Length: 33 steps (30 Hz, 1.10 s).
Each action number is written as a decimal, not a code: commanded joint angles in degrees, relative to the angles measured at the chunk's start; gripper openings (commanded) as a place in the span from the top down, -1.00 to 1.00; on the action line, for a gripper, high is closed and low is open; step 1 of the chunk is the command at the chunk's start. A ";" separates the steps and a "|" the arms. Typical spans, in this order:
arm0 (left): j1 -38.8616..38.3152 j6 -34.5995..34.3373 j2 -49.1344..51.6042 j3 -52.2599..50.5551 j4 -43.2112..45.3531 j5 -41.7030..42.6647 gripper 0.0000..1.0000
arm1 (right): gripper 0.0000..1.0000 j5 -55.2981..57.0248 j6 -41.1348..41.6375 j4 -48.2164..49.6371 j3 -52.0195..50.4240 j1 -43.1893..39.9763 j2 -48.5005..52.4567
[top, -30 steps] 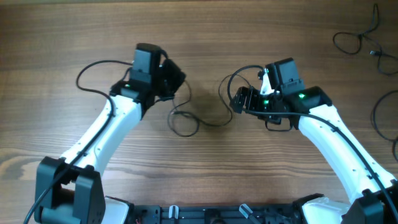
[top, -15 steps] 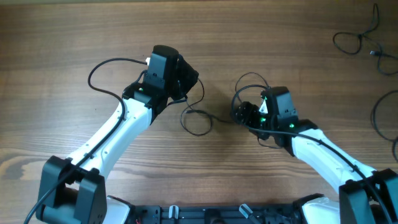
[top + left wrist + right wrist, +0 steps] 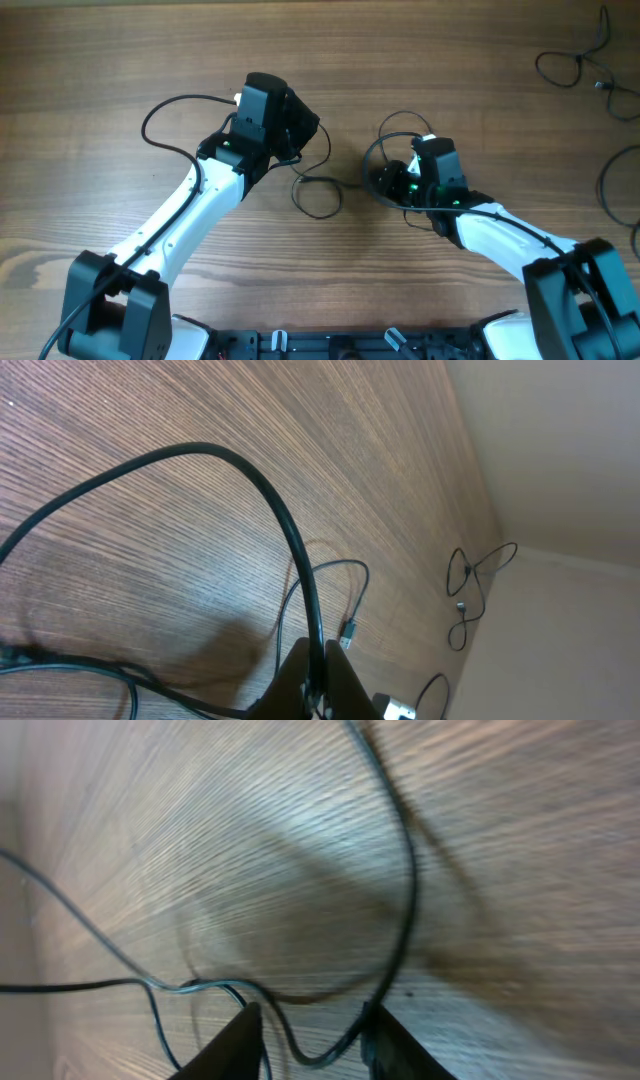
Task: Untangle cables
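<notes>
The left gripper holds the cable away from the loose cables at the far corner, so next the right gripper grabs the cable's bend (image 3: 318,1061) and carries it there.
A thin dark cable (image 3: 318,216) lies in a small loop on the wooden table between the two arms. My left gripper (image 3: 308,135) is at the loop's upper left. In the left wrist view it (image 3: 316,665) is shut on the cable (image 3: 290,535), which arcs up and away to the left. A silvery plug end (image 3: 349,630) lies on the wood just beyond. My right gripper (image 3: 385,182) is at the right end of the tangle. In the right wrist view it (image 3: 315,1040) is low over the table, jaws apart, with a bend of cable (image 3: 408,890) dipping between the fingers.
More loose cables (image 3: 545,75) lie at the table's far right corner, and another (image 3: 603,190) curves at the right edge. The same far cables (image 3: 462,585) show in the left wrist view beside a pale wall. Thick black arm wires loop beside each wrist.
The right gripper came down and left onto the tangle, and its jaws narrowed around a cable bend. The left gripper first carried its cable rightward, then stayed still.
</notes>
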 commanded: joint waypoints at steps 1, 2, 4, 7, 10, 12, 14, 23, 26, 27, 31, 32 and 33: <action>-0.24 -1.36 -0.31 0.42 0.15 -1.01 0.92 | 0.74 -6.86 -8.11 6.27 -0.17 0.66 0.96; -0.33 -2.05 -0.26 0.39 -0.02 -1.03 0.92 | 0.74 -10.21 -10.45 8.76 -0.17 0.72 0.96; -0.61 -5.33 0.09 0.39 -0.28 -1.01 0.92 | 0.69 -17.11 -15.34 13.97 -0.17 0.79 0.98; -1.07 -10.75 0.81 0.39 -0.28 -0.96 0.91 | 0.21 -21.66 -20.63 18.08 -0.17 0.79 0.98; -1.46 -14.58 1.01 0.39 -0.26 -0.68 0.92 | 0.20 -21.88 -27.45 18.38 -0.17 0.79 1.01; -1.73 -15.76 1.01 0.39 -0.20 0.59 0.92 | 0.14 -21.92 -30.36 18.51 -0.17 0.81 1.03; -1.77 -15.93 1.01 0.39 -0.22 2.93 0.92 | 0.07 -21.86 -33.77 18.71 -0.17 0.81 1.03; -3.26 -15.91 1.01 0.39 -0.26 8.20 0.92 | -0.33 -15.41 -37.70 20.13 -0.17 0.79 1.03; -3.58 -15.93 1.01 0.39 -0.26 10.88 0.92 | -0.33 -14.93 -37.73 20.85 -0.17 0.81 1.03; -3.61 -15.91 1.01 0.39 -0.28 11.50 0.92 | -0.32 -14.86 -37.73 21.09 -0.17 0.79 1.03; -3.50 -15.69 1.01 0.39 -0.48 11.56 0.92 | 0.91 -14.73 -37.51 21.42 -0.17 0.79 1.03; -3.41 -15.67 1.01 0.39 -0.50 11.47 0.90 | 0.92 -14.73 -37.40 21.35 -0.17 0.63 1.03; -3.37 -15.30 1.01 0.39 -0.48 11.50 0.84 | 0.91 -14.73 -36.59 21.46 -0.17 0.35 1.01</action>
